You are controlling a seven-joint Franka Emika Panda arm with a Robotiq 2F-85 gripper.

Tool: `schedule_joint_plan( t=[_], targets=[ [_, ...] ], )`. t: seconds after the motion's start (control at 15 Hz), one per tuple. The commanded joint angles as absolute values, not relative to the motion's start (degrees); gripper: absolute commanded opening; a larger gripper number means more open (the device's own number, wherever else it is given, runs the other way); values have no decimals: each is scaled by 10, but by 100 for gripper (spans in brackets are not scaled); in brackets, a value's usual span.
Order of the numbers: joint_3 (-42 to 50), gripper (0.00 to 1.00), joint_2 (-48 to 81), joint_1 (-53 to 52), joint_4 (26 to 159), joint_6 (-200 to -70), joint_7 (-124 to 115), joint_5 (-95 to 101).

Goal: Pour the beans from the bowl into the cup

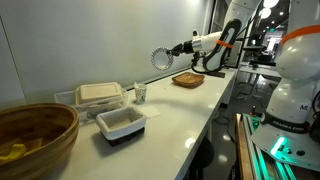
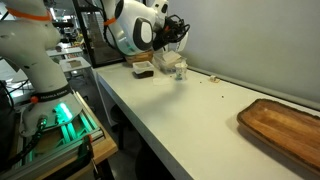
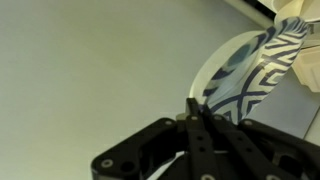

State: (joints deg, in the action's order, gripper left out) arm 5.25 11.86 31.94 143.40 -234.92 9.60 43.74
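Note:
My gripper will put the small bowl down on the table (image 1: 168, 99) between the small white cup and the brown tray.
My gripper (image 1: 176, 52) is shut on the rim of the small bowl (image 1: 162, 57) and holds it in the air above the white table, tipped almost on its side. In the wrist view the bowl (image 3: 250, 62) is pale with a dark blue pattern, and the jaws (image 3: 195, 108) pinch its edge. The small white cup (image 1: 141, 93) stands on the table below and to the left of the bowl. In an exterior view the cup (image 2: 180, 68) sits just under the gripper (image 2: 176, 42). I cannot see any beans inside the bowl.
A large brown wooden bowl (image 1: 35, 135) stands at the near left, with a white rectangular tub (image 1: 120, 122) and stacked containers (image 1: 100, 95) near the cup. A flat brown tray (image 1: 188, 80) (image 2: 285, 125) lies beyond the gripper. Dark specks (image 2: 215, 78) dot the table.

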Motion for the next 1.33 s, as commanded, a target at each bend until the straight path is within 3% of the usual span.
schedule_joint_plan(
  t=[0.0, 0.67, 1.27],
  targets=[
    [35, 1, 90, 324, 1413, -2286, -54, 457],
    [-46, 1, 171, 479, 1318, -2237, -455, 725],
    [7, 1, 271, 496, 1223, -2257, -814, 1044]
  ],
)
